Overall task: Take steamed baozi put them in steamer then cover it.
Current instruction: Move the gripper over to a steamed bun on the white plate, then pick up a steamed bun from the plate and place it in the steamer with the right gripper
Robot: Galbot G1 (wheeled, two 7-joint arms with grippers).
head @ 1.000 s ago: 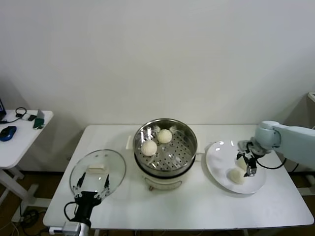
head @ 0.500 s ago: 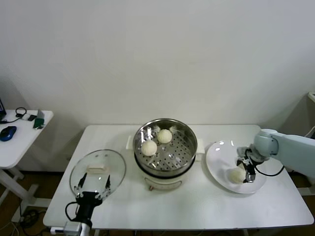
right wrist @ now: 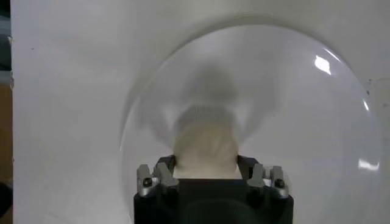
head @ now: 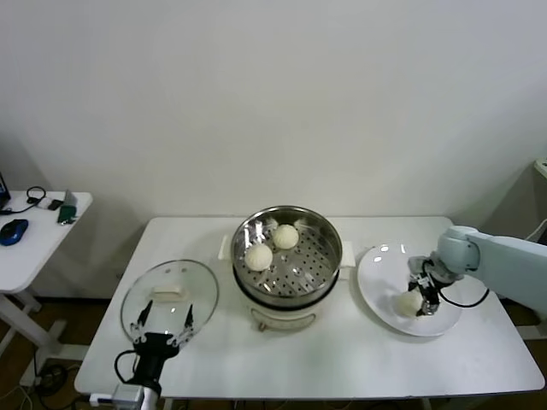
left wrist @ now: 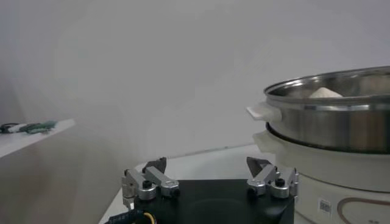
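My right gripper releases the baozi next, on the bare near side of the steamer's perforated basket point(head: 283, 283).
The steamer point(head: 320, 272) stands mid-table with two baozi point(head: 259, 256) point(head: 285, 236) in its perforated basket; it also shows in the left wrist view point(left wrist: 341, 125). A third baozi point(head: 408, 302) lies on the white plate point(head: 376, 273). My right gripper point(head: 418, 301) is lowered over it, fingers partly closed against both sides of the bun point(right wrist: 205, 143). The glass cover point(head: 175, 278) lies flat on the table left of the steamer. My left gripper point(head: 161, 323) is open and empty at the cover's near edge.
A side table point(head: 30, 243) with a mouse and cables stands at the far left. The plate's far rim point(right wrist: 292, 73) curves beyond the bun. The table's front edge is just below the plate and cover.
My right gripper has moved down and toward the steamer side of the plate, coming to straddle the baozi there. The left arm has barely moved.
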